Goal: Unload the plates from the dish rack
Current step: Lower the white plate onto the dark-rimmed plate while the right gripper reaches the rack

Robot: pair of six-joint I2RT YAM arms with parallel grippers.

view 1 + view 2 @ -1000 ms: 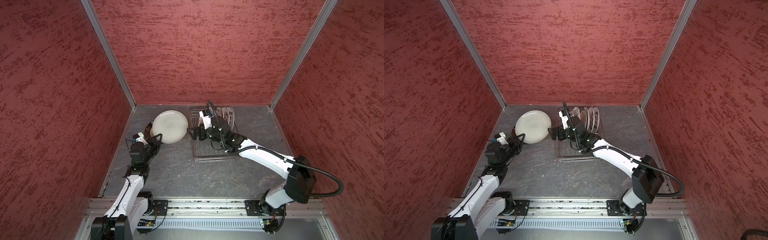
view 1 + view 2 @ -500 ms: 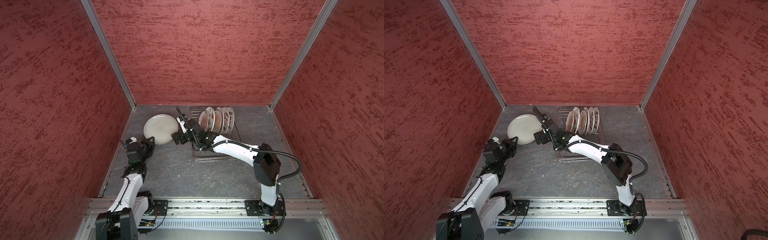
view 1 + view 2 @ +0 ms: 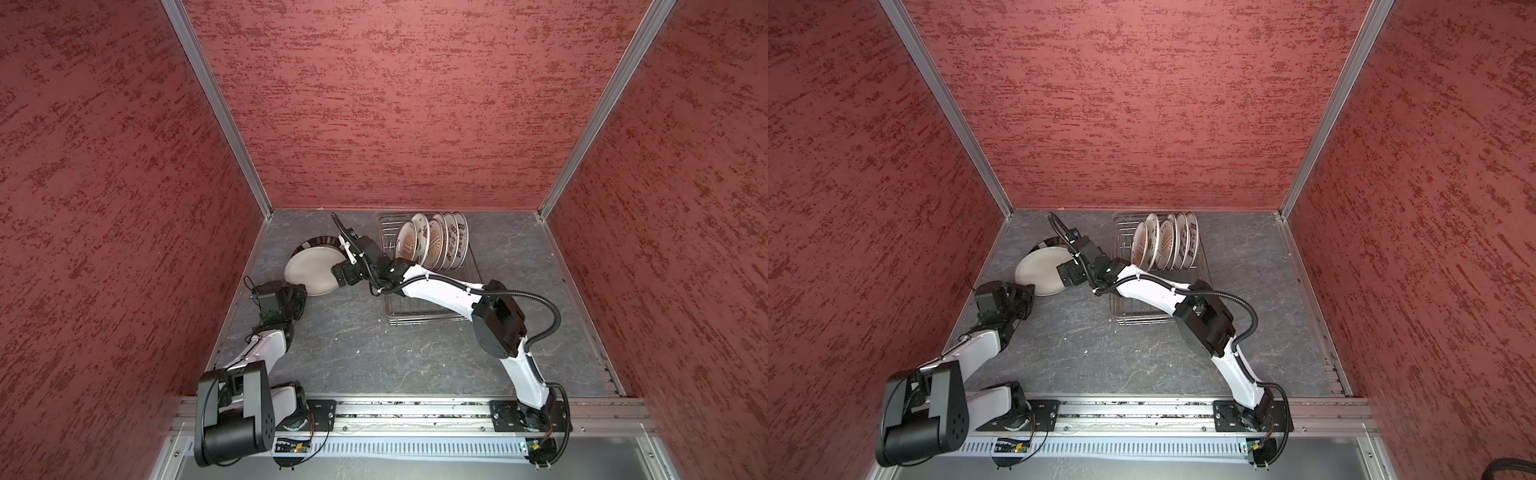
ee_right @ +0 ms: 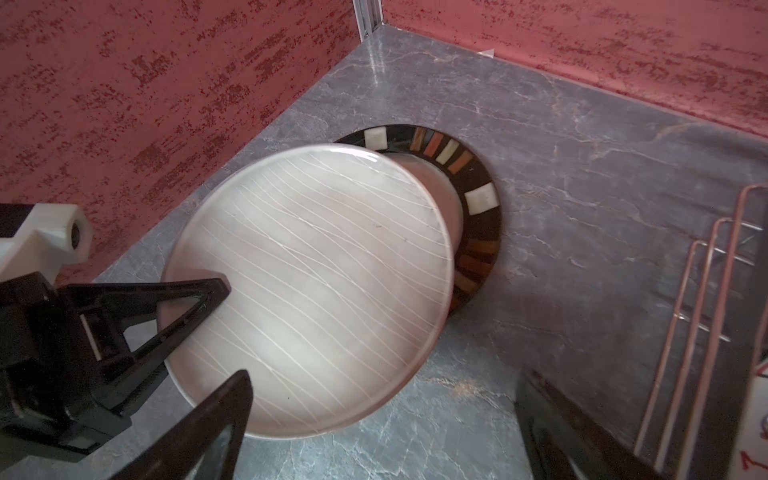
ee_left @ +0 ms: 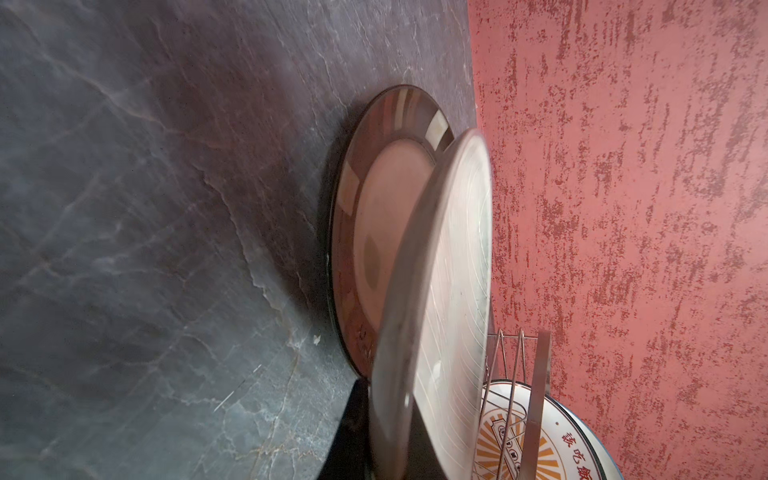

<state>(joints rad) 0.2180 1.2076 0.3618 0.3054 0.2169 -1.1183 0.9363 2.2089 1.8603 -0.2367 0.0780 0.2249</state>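
Observation:
The robot's left gripper needs to release the lined plate so it lies flat on top of the dark-rimmed plate (image 3: 318, 264) (image 5: 395, 230).
A white plate with thin lines (image 3: 312, 269) (image 3: 1039, 269) hangs tilted over a dark-rimmed plate (image 3: 318, 241) (image 4: 478, 232) that lies flat on the table, left of the dish rack (image 3: 432, 309) (image 3: 1142, 311). My left gripper (image 3: 297, 291) (image 3: 1022, 296) (image 5: 388, 453) is shut on the lined plate's near edge. My right gripper (image 3: 338, 277) (image 3: 1066, 276) (image 4: 386, 419) is open beside the plate's right edge, holding nothing. Several printed plates (image 3: 432, 245) (image 3: 1163, 245) stand upright at the back of the rack. The sunburst plate (image 5: 561, 440) shows behind the rack's prongs.
Red walls close in the table at the back and both sides, and the two left plates sit near the back left corner (image 4: 368, 25). The front part of the rack holds no plates. The right forearm (image 3: 440, 291) crosses above the rack.
My right gripper left the rack and swung left to the lined plate. The left arm drew back toward the front, bringing the plate lower and flatter over the dark-rimmed plate.

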